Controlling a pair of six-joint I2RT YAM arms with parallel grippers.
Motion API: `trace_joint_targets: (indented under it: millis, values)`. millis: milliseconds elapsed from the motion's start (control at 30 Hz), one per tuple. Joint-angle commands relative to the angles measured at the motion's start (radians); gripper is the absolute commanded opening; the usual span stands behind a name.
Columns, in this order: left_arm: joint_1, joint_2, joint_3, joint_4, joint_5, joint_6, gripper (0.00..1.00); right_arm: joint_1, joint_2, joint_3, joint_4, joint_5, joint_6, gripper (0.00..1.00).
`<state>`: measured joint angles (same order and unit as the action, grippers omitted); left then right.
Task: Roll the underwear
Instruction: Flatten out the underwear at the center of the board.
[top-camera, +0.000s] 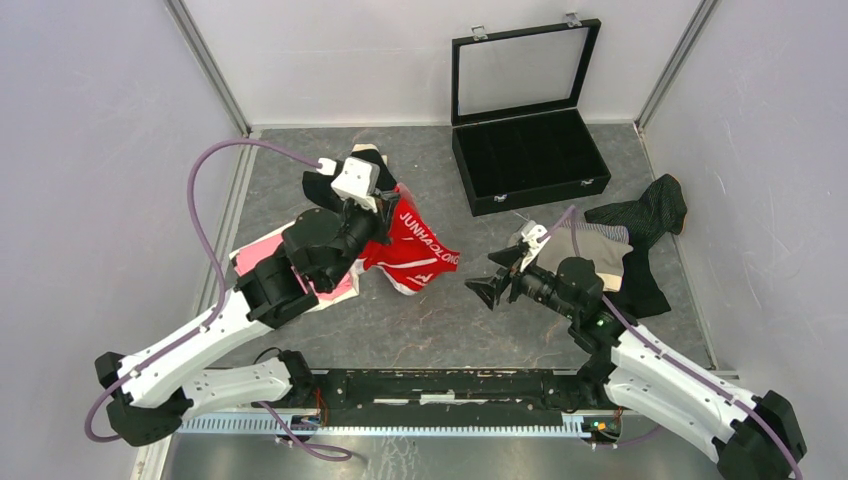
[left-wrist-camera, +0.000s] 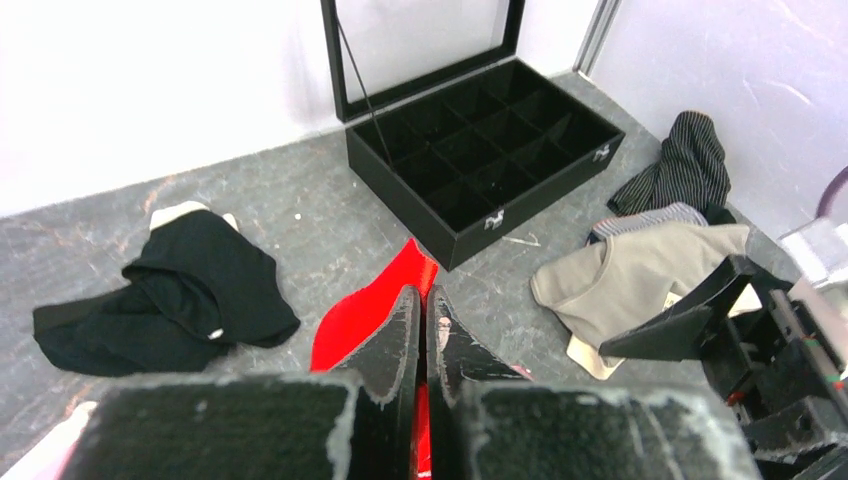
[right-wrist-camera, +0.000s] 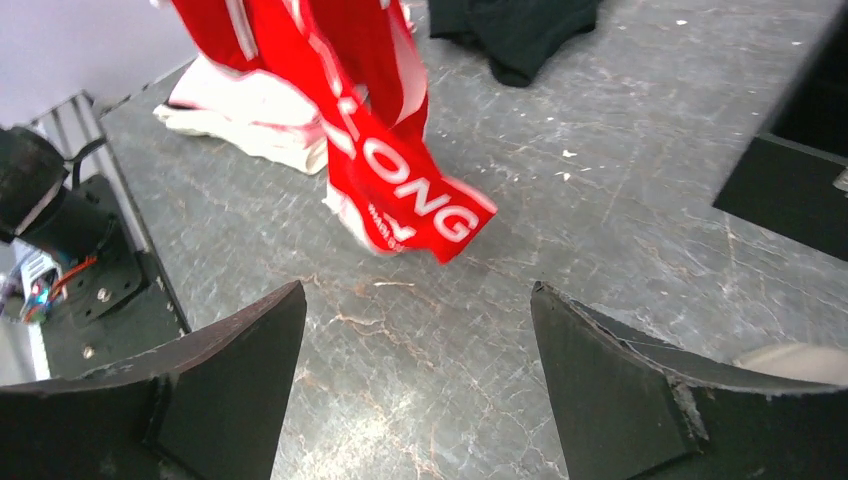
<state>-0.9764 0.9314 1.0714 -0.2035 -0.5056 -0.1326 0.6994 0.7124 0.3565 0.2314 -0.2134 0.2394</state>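
Note:
I need to let go of the red underwear with my left gripper on the grey table (top-camera: 443, 301), between the pink piece and the beige underwear.
The red underwear (top-camera: 415, 250) with white lettering hangs from my left gripper (top-camera: 385, 205), and its lower end rests on the grey table. In the left wrist view my left gripper (left-wrist-camera: 422, 300) is shut, with red underwear (left-wrist-camera: 365, 310) pinched between the fingers. My right gripper (top-camera: 483, 285) stands open just right of the red piece, apart from it. The right wrist view shows my right gripper (right-wrist-camera: 418, 295) wide open over bare table, the red underwear (right-wrist-camera: 400, 190) hanging ahead. Beige underwear (top-camera: 590, 250) and a dark pinstriped piece (top-camera: 655, 205) lie at the right, black underwear (left-wrist-camera: 170, 300) at the back left, and a pink piece (top-camera: 265, 250) under the left arm.
A black compartment case (top-camera: 530, 150) with its glass lid raised stands at the back centre. It also shows in the left wrist view as the case (left-wrist-camera: 480, 150) and at the right edge of the right wrist view as the case (right-wrist-camera: 790, 190). White walls enclose the table on three sides.

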Motion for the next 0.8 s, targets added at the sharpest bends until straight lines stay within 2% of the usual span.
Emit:
trace_joint_targets:
  millis: [0,200,367,567,767]
  values:
    - [0.004,-0.032,0.076,0.065,0.008,0.104,0.02,0.001,0.061,0.069,0.059,-0.135,-0.075,0.9]
    - [0.004,-0.069,0.111,0.061,0.125,0.175,0.02,-0.001,0.083,0.041,0.166,-0.225,-0.156,0.95]
    - [0.004,-0.108,0.114,0.079,0.228,0.222,0.02,0.0,0.095,0.046,0.186,-0.295,-0.196,0.96]
    - [0.004,-0.14,0.109,0.115,0.29,0.239,0.02,-0.001,0.14,0.032,0.28,-0.368,-0.112,0.94]
    - [0.004,-0.136,0.113,0.11,0.296,0.238,0.02,0.0,0.195,0.013,0.449,-0.455,0.05,0.9]
